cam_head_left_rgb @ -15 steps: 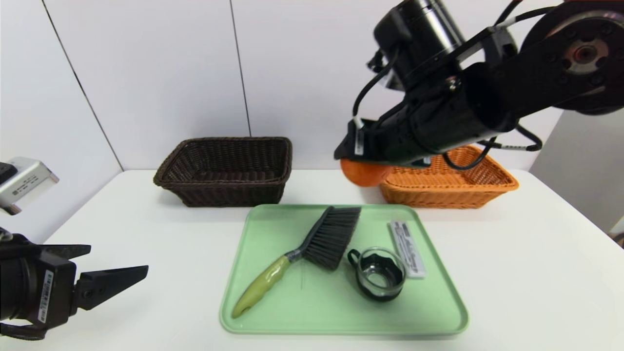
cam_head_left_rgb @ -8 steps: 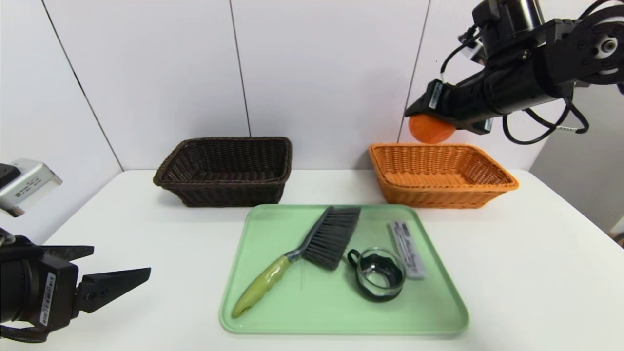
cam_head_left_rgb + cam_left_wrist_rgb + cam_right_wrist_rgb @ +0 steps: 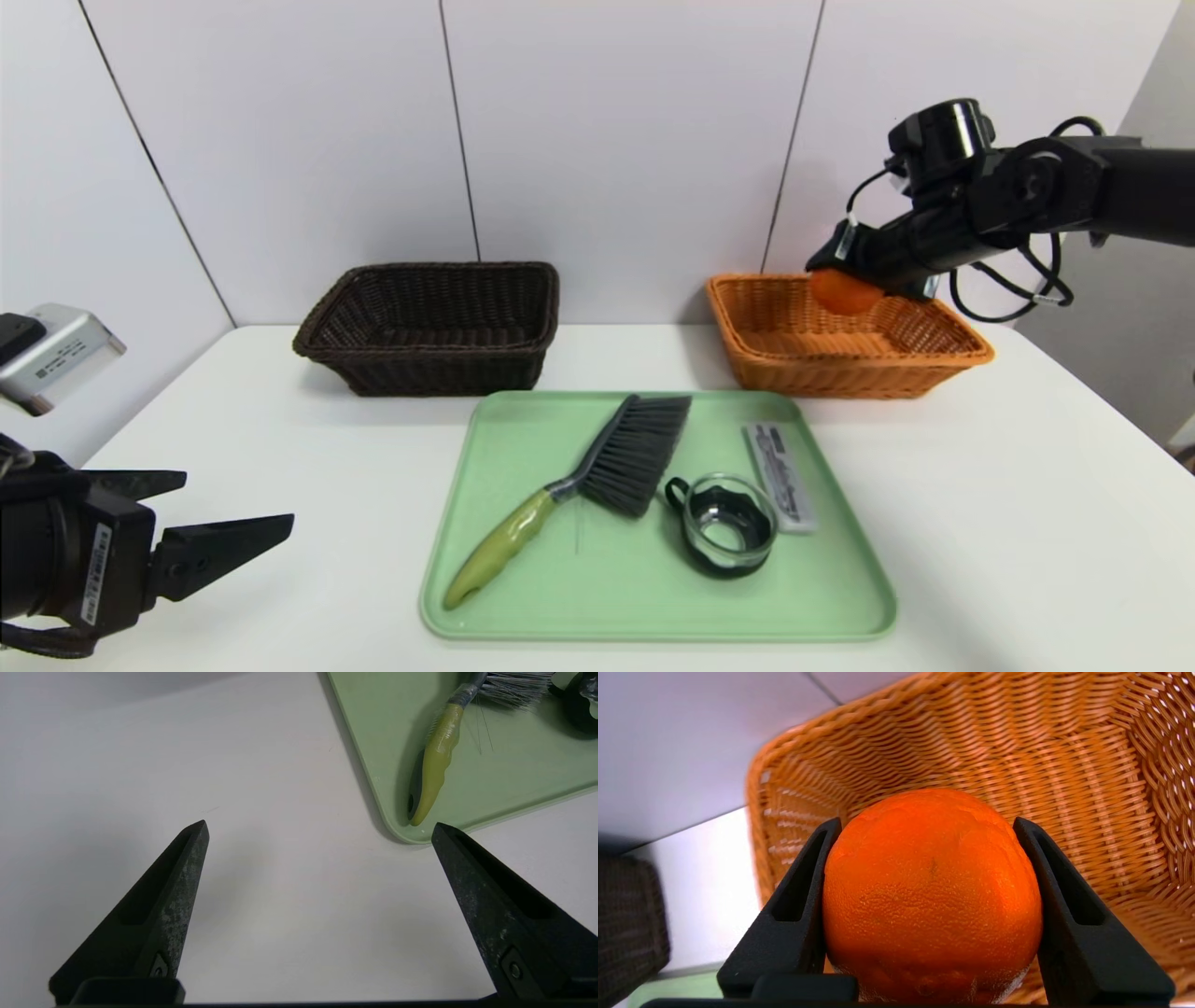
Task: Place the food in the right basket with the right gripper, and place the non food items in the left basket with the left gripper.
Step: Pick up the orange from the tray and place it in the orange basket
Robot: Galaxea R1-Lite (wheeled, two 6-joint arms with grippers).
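The robot's right gripper needs to release the orange inside the orange wicker basket (image 3: 815,330) (image 3: 970,838), toward the end of that basket that faces the dark brown basket.
My right gripper (image 3: 840,280) is shut on an orange (image 3: 845,291) and holds it just above the inside of the orange wicker basket (image 3: 934,359) at the back right. In the right wrist view the orange (image 3: 931,896) fills the space between both black fingers, with the basket (image 3: 1087,788) below it. A dark brown wicker basket (image 3: 434,359) stands at the back left. On the green tray (image 3: 822,607) lie a brush (image 3: 579,485) with a yellow-green handle, a glass cup (image 3: 728,534) with a black handle, and a flat white packet (image 3: 780,474). My left gripper (image 3: 233,518) hangs open at the near left.
The white table (image 3: 1008,523) carries the tray in the middle and both baskets along the back wall. In the left wrist view the tray's corner (image 3: 402,835) and the brush handle (image 3: 432,772) lie just beyond the open fingers. A silver box (image 3: 56,355) sits at the far left.
My right arm has swung from above the tray to the right and down, carrying the orange over the orange basket. The left arm has barely moved.
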